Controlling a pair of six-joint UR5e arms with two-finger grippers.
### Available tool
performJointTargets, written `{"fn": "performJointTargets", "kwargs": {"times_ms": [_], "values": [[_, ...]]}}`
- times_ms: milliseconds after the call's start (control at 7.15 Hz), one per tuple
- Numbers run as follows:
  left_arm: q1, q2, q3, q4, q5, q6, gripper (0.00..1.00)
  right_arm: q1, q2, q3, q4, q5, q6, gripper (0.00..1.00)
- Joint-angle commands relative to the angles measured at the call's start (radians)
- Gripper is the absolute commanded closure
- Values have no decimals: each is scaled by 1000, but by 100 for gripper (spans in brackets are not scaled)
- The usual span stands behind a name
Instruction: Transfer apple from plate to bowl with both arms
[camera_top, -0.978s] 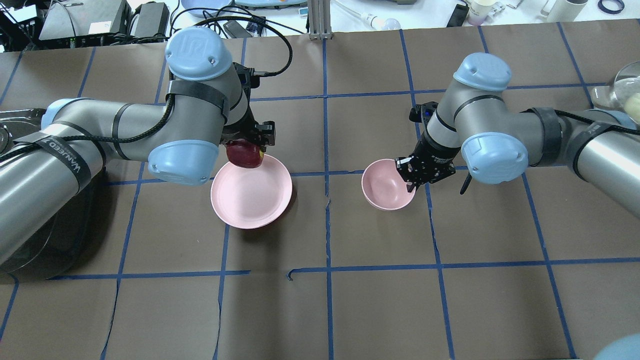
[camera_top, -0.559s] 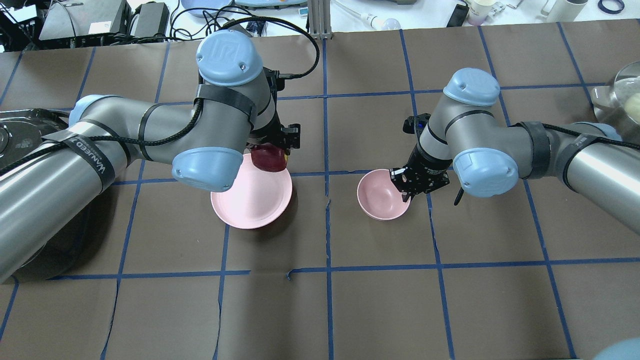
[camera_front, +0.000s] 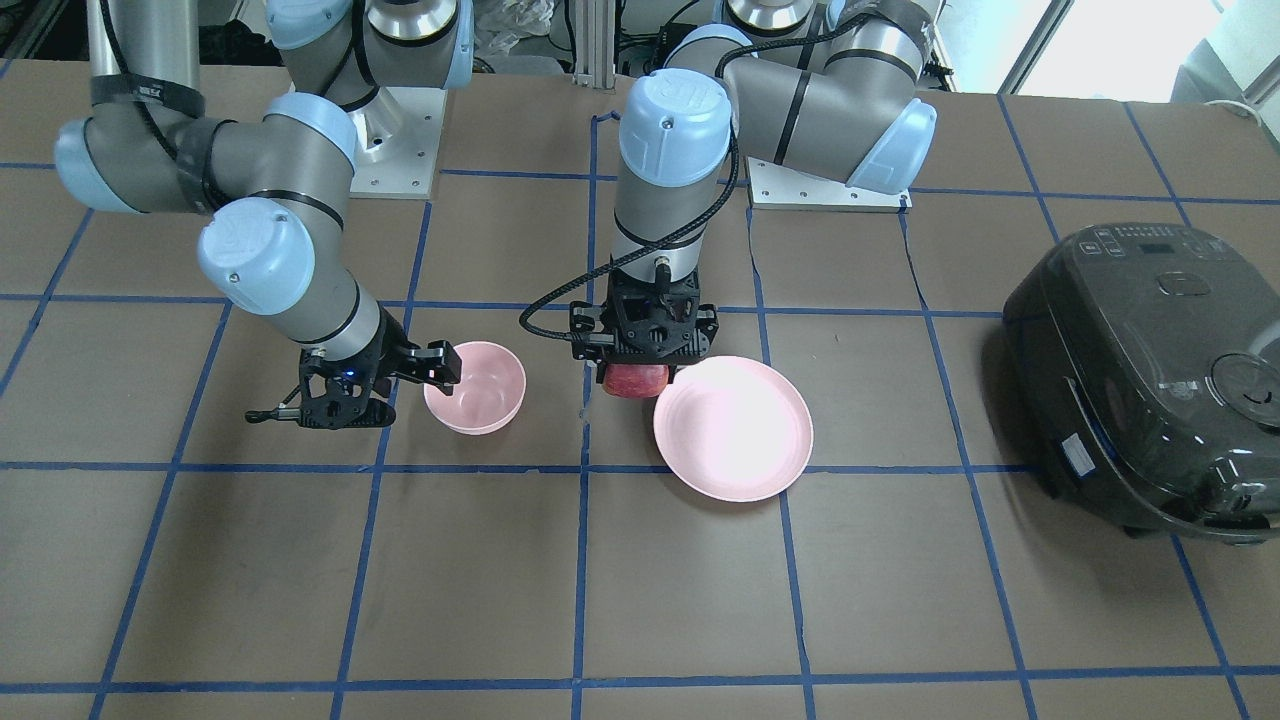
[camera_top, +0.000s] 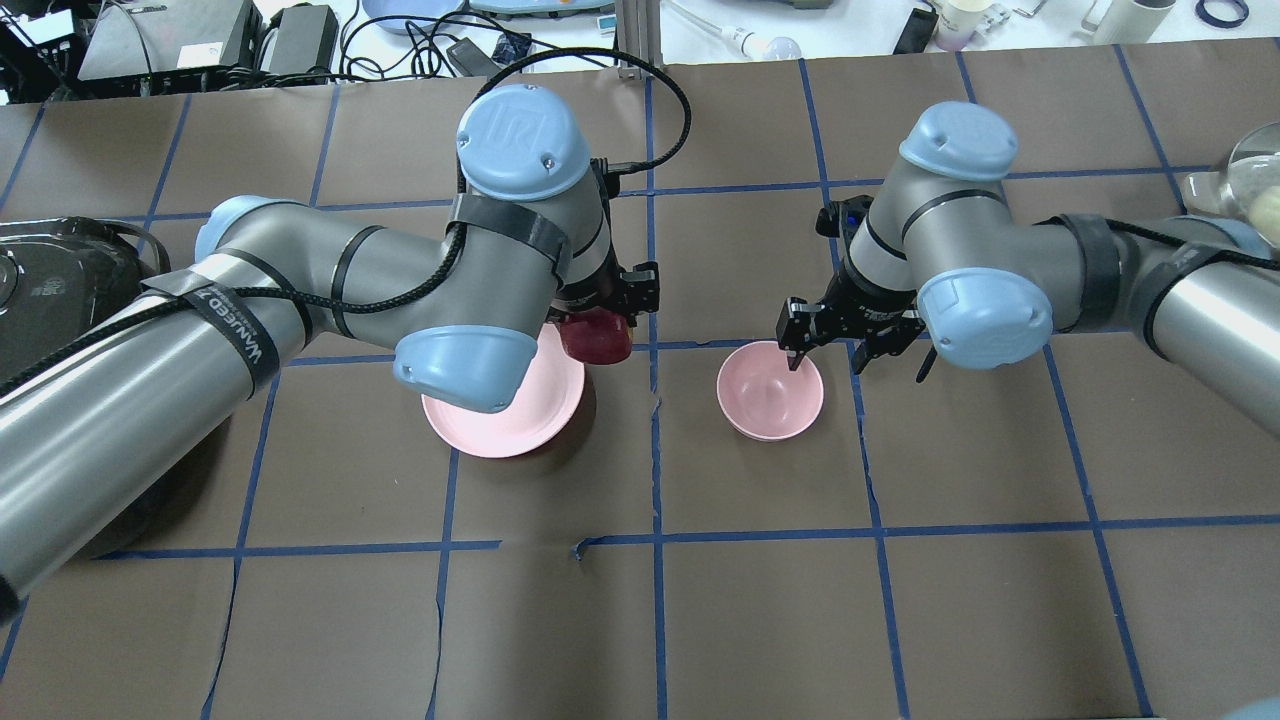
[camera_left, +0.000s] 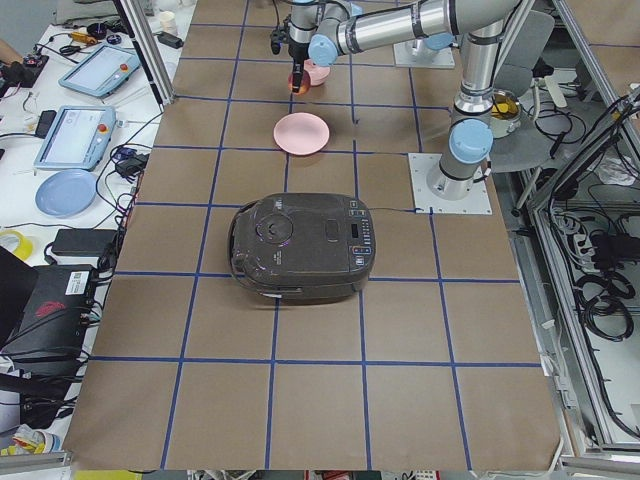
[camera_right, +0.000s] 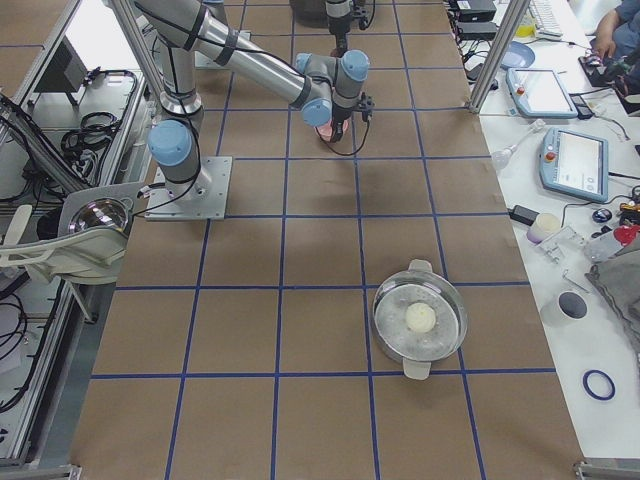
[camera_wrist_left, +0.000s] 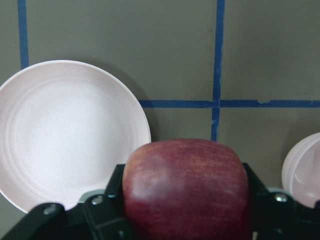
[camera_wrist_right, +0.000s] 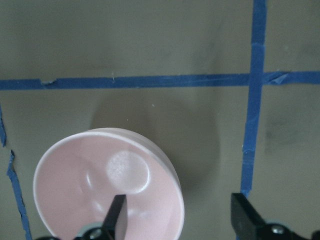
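The robot's left gripper should release the dark red apple in the middle of the small pink bowl (camera_front: 474, 397).
My left gripper (camera_top: 598, 332) is shut on the dark red apple (camera_top: 597, 340) and holds it above the table, just past the right edge of the pale pink plate (camera_top: 495, 420). The apple fills the bottom of the left wrist view (camera_wrist_left: 186, 185), between plate (camera_wrist_left: 70, 135) and bowl (camera_wrist_left: 306, 170). The small pink bowl (camera_top: 770, 392) stands empty on the table. My right gripper (camera_top: 825, 350) is open over the bowl's far right rim, with one finger (camera_wrist_right: 115, 215) inside the bowl (camera_wrist_right: 90, 180) and the other outside. From the front, the apple (camera_front: 633, 381) hangs between bowl (camera_front: 478, 390) and plate (camera_front: 735, 430).
A black rice cooker (camera_front: 1150, 370) sits on the robot's left side of the table (camera_top: 60, 280). A lidded metal pot (camera_right: 420, 320) stands far off on the robot's right side. Blue tape lines cross the brown table cover (camera_top: 760, 600).
My left arm has carried the apple right, from over the plate's far rim to past its right edge. My right gripper opened at the bowl's rim.
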Motion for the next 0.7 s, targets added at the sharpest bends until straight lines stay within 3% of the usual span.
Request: {"fn": "performJointTargets", "kwargs": {"times_ms": [0,559], "values": [[-71,-4,0,7,-15,-105,89,-50,-34,-124,131,-84,-20,0],[-171,-126,133,28,-20,-233,89,-112,-136,-226,284,-166,-97,0]]}}
